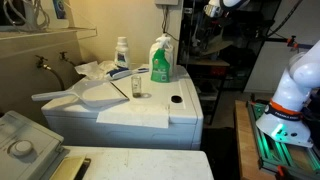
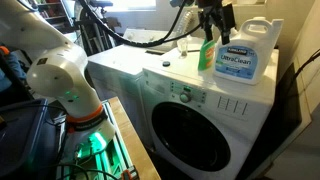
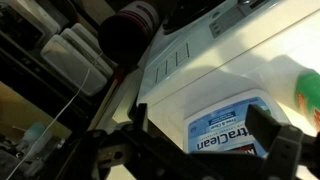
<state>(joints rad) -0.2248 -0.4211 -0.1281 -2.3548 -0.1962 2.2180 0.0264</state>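
The robot's gripper will next move to the cap [image 1: 160, 49] at the top of the green bottle, next to the big white detergent jug, and close there.
My gripper [image 2: 210, 22] hangs open and empty above the top of a white front-loading washing machine [image 2: 215, 125]. It is well off to one side of a green bottle [image 2: 207, 52] and next to a large white detergent jug with a blue "Ultra Clean" label [image 2: 243, 50]. In the wrist view the two dark fingers of the gripper [image 3: 203, 125] frame the jug's label [image 3: 225, 140] from above without touching it. The green bottle [image 3: 310, 90] shows at the right edge. The green bottle also stands on the machine top in an exterior view [image 1: 160, 62].
On the washer top [image 1: 150, 110] stand a small clear glass [image 1: 136, 88] and a white bottle with a blue label [image 1: 121, 52], with white scoops and cloths [image 1: 85, 92] nearby. The arm's base with a green light [image 2: 85, 120] stands beside the machine. A sink wall with taps [image 1: 45, 62] is behind.
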